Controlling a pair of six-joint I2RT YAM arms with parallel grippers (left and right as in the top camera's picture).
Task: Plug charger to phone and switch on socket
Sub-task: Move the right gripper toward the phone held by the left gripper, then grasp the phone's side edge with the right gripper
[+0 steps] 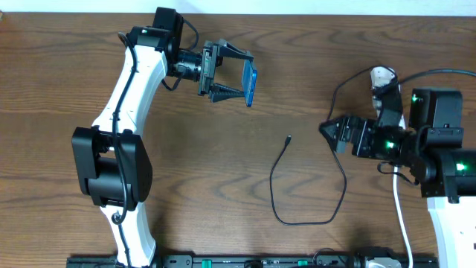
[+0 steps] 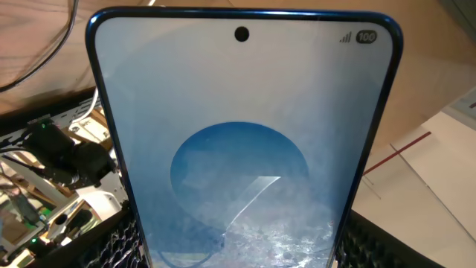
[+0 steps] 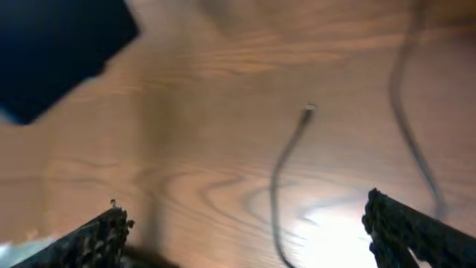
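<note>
The robot's right gripper should next move to the phone's free upper edge [image 1: 253, 83] and close there, because the left gripper should hand the phone over.
My left gripper [image 1: 230, 73] is shut on the phone [image 1: 251, 82] and holds it on edge above the table at the back left. The phone's light-blue screen with a blue oval fills the left wrist view [image 2: 245, 141]. The charger [image 1: 309, 193] is a thin black cable looped on the table, its connector tip [image 1: 288, 138] lying free at mid-table. The tip also shows in the right wrist view [image 3: 308, 110]. My right gripper [image 1: 331, 132] is open and empty, a little right of the tip; in the right wrist view [image 3: 245, 223] the cable runs between its fingers. The socket [image 1: 384, 77] is mostly hidden behind my right arm.
A thick white cord [image 1: 401, 216] runs down the right side beside my right arm base. A black rail [image 1: 245, 261] lines the table's front edge. The dark back of the phone [image 3: 52, 45] appears blurred at the upper left of the right wrist view.
</note>
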